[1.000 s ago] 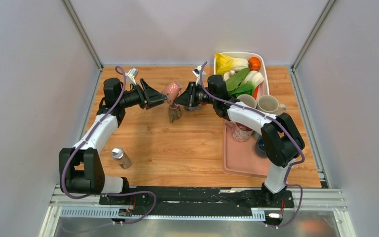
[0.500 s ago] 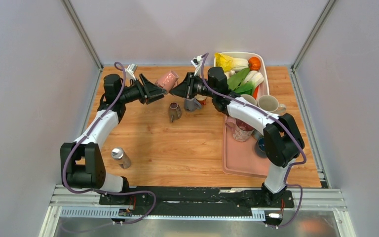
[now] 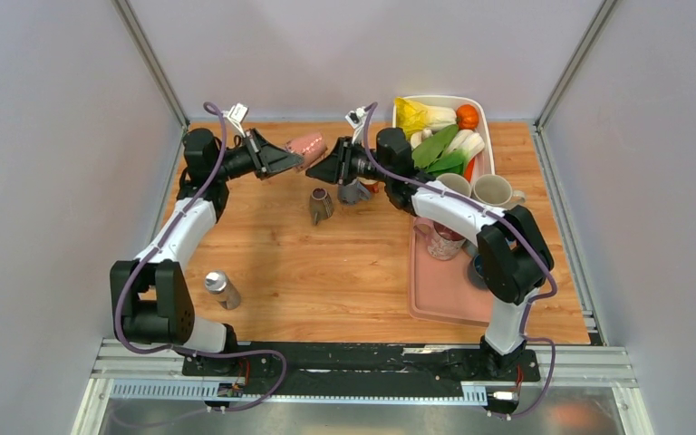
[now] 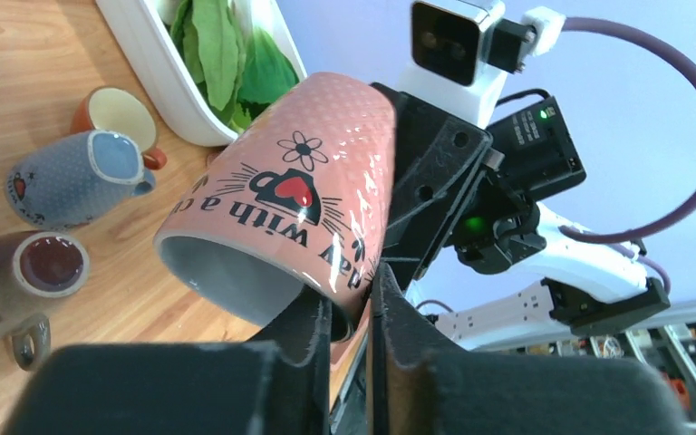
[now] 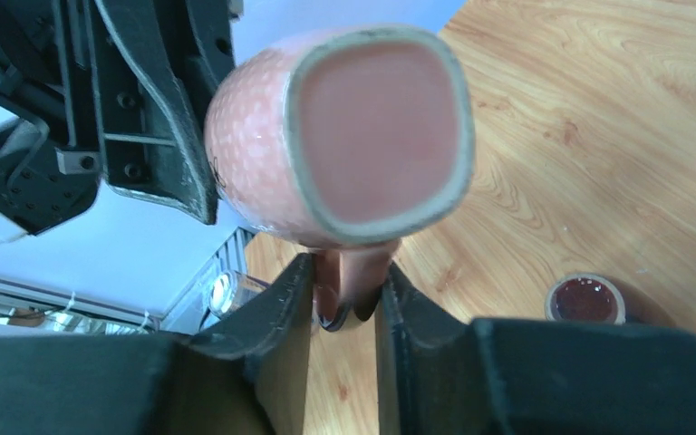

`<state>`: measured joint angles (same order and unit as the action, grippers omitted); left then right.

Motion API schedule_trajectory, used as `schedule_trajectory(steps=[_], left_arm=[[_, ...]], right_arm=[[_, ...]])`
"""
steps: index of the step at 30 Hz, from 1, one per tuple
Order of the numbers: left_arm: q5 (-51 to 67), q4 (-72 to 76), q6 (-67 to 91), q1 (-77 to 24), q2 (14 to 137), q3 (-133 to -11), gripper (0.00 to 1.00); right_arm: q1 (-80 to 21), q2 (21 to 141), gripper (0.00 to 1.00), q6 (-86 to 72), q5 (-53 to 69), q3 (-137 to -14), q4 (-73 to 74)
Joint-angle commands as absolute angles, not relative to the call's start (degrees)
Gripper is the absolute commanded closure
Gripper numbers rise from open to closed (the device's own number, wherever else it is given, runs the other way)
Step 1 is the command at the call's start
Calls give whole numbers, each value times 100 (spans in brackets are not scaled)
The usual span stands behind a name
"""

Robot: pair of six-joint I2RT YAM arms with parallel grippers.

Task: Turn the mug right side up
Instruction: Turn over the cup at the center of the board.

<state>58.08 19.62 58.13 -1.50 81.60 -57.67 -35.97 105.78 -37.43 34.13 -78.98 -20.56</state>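
Observation:
The pink mug, now in the air over the table's back, is to go on the bare wood (image 3: 307, 251) just in front of the brown mug. Next, my left gripper puts it down there.
The pink mug (image 3: 308, 143) with black lettering hangs in the air over the back of the table, lying roughly on its side. My left gripper (image 3: 297, 161) is shut on its rim, one finger inside the mouth and one outside (image 4: 352, 304). The mug's mouth (image 4: 227, 272) faces the left wrist camera. My right gripper (image 3: 315, 170) comes in from the other side and is shut on the mug's handle (image 5: 355, 281). The mug's flat base (image 5: 376, 127) fills the right wrist view.
Under the held mug stand a brown mug (image 3: 320, 206) and a grey mug (image 3: 355, 191). A white tub of vegetables (image 3: 441, 127) sits at the back right, by a pink tray (image 3: 444, 290) with cups. A metal shaker (image 3: 221, 289) stands front left.
My left gripper was open beside the mug and has shut on its rim. My right arm alone carried the mug up and towards the back of the table.

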Motion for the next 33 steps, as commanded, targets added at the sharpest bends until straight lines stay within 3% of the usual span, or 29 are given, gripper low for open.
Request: schedule_trajectory(steps=[1, 7, 11, 17, 21, 25, 33], left_arm=[[5705, 2729, 5919, -202, 8231, -5993, 96], [5944, 2314, 5375, -202, 8188, -5942, 100], [6080, 613, 4138, -240, 8091, -6087, 100], [5185, -3942, -671, -1069, 8156, -7385, 100], [4109, -5512, -2277, -1848, 8290, -7770, 100], [2904, -6339, -3038, -2548, 8530, -7885, 100], [1376, -6623, -3186, -3397, 9082, -7810, 100]], right_arm=[[-3998, 10597, 65, -3139, 3676, -7595, -2124], [-3799, 9893, 26, -2180, 4076, -6915, -1912], [-3306, 9065, 11, -1460, 4382, -6268, -1303], [-2512, 7538, 6, -208, 4567, -5591, 51], [-2436, 6742, 5, 1249, 4517, -5448, 1173], [-2435, 6255, 4, 1895, 4342, -5389, 1875], [-2440, 5950, 4, 2119, 4363, -5739, 2730]])
